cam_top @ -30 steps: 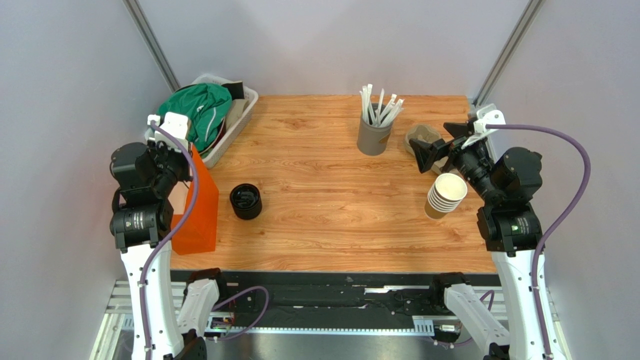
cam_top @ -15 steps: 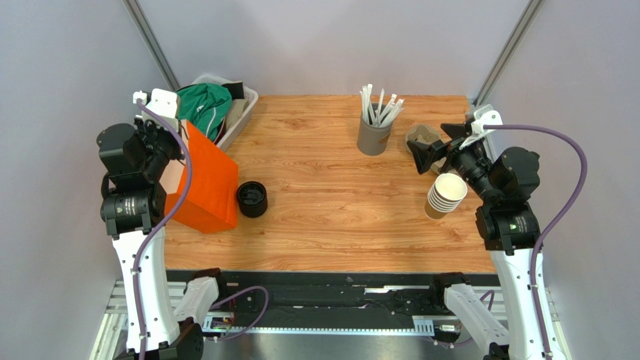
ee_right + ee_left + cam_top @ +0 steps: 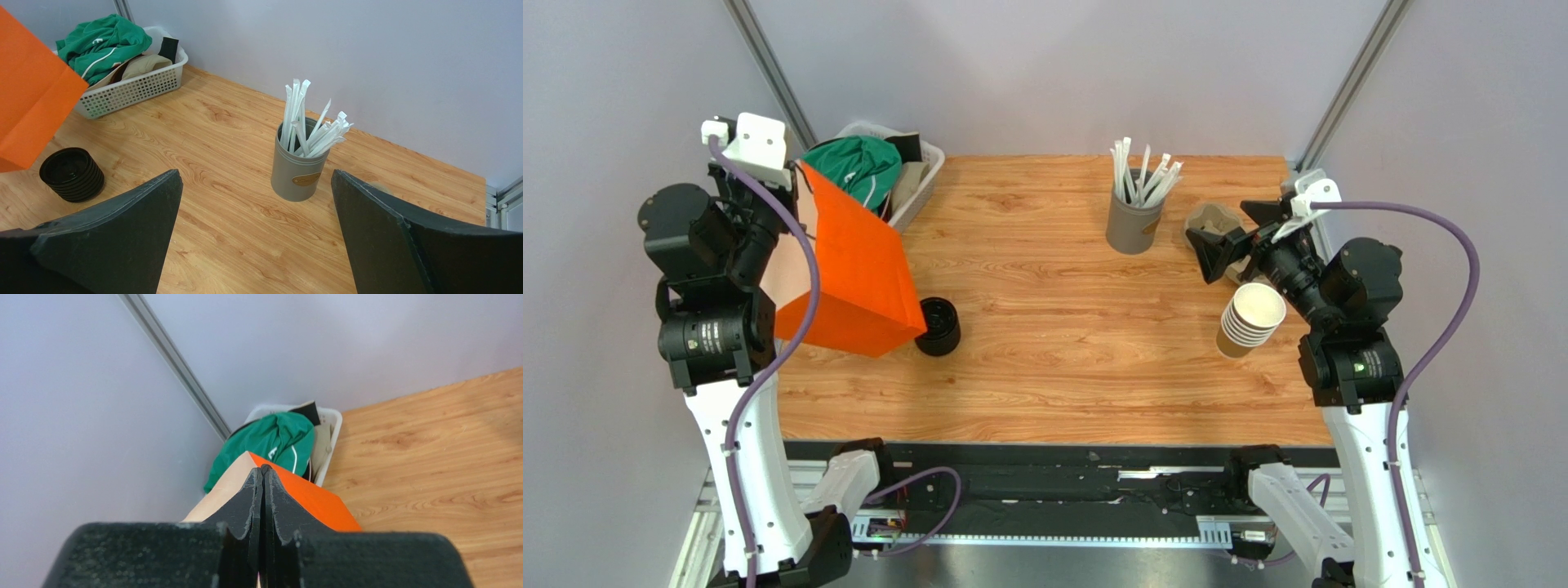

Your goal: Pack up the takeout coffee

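Observation:
The robot's left gripper needs to stand the orange paper bag, now hanging tilted above the table, on the bare table (image 3: 1037, 309) between the black lids and the grey straw cup.
My left gripper (image 3: 800, 174) is shut on the black handles of an orange paper bag (image 3: 854, 276) and holds it tilted, its bottom above the table. In the left wrist view the shut gripper (image 3: 264, 471) holds the bag (image 3: 316, 502) by its handles. A stack of black lids (image 3: 943, 328) sits by the bag's lower right corner, partly hidden by it; it also shows in the right wrist view (image 3: 72, 174). A stack of tan ribbed cups (image 3: 1250, 319) stands at the right. No single cup stands apart. My right gripper (image 3: 1238, 233) is open and empty above the table (image 3: 256, 173).
A grey cup of white straws (image 3: 1133, 221) stands at the back centre, also in the right wrist view (image 3: 299, 165). A white basket (image 3: 918, 184) with green cloth is at the back left. A tan cardboard piece (image 3: 1210, 223) lies behind my right gripper.
My left arm has risen and swung back to the left, pulling the bag's top up and tilting the bag rightward over the lids. The lid stack shifted slightly right. The right arm has not moved.

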Controlling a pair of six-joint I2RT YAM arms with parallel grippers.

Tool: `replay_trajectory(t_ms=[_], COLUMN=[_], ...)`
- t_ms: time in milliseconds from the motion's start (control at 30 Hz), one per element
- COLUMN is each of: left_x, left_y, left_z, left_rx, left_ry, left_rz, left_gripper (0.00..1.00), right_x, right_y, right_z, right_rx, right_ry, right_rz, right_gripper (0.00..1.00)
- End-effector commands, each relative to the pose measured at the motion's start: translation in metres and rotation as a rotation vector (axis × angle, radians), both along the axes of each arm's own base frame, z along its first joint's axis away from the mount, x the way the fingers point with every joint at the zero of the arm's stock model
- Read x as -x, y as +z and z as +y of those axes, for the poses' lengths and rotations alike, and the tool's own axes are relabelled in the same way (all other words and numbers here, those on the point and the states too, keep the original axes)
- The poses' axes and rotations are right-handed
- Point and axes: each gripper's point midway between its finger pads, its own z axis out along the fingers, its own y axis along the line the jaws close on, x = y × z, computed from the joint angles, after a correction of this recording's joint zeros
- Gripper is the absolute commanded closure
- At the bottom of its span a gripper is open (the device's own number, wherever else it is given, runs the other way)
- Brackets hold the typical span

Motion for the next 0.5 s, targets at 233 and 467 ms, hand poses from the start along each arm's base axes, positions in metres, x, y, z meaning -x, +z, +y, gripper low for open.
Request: replay_trajectory(t_ms=[233,467], left_x=[0.026,0.026], left_y=[0.054,0.054], left_z=[-0.046,-0.080], left_rx=[0.049,0.071], left_ry=[-0.226,-0.350], left_rz=[-0.094,-0.069], left_gripper=[1.00,1.00], right_x=[-0.004,-0.006], right_y=[0.006,0.009], right_z=[-0.002,-0.010], right_rx=[-0.011,-0.021], right_ry=[-0.008,-0.055], right_rz=[-0.034,-0.047], right_gripper=[0.01,0.01])
